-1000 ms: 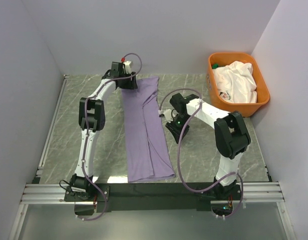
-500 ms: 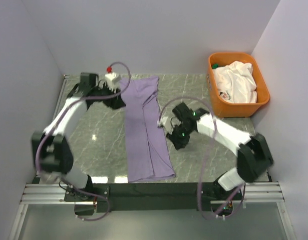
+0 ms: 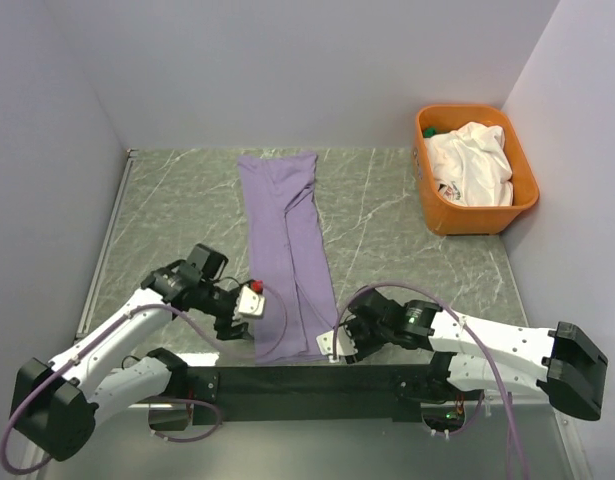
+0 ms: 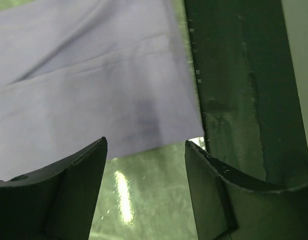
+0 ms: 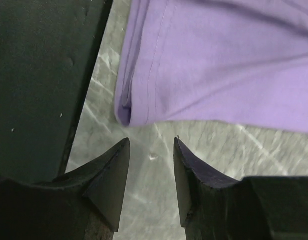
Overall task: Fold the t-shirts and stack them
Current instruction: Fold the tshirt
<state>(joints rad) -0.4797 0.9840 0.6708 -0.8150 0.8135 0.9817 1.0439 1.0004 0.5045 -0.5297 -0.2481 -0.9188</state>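
My left gripper closes next on the lavender t-shirt's near corner (image 3: 258, 360) (image 4: 198, 133) by the black strip, the corner nearest to my left gripper.
The lavender t-shirt (image 3: 284, 240) lies folded into a long narrow strip down the middle of the table, from the far edge to the near edge. My left gripper (image 3: 249, 303) is open and empty, just left of the strip's near left corner (image 4: 159, 120). My right gripper (image 3: 339, 345) is open and empty, just right of the strip's near right corner (image 5: 131, 107). Bare table shows between the jaws of each. The white t-shirt (image 3: 472, 163) lies crumpled in the orange tub (image 3: 477, 215) at the far right.
A black strip (image 3: 317, 378) runs along the table's near edge, close under both grippers; it shows in the left wrist view (image 4: 239, 75) and the right wrist view (image 5: 38, 70). Grey walls close in the left, back and right.
Both arms have swung from the far half of the table down to the near edge. The left gripper left the shirt's far corner; each gripper now sits beside a near corner.
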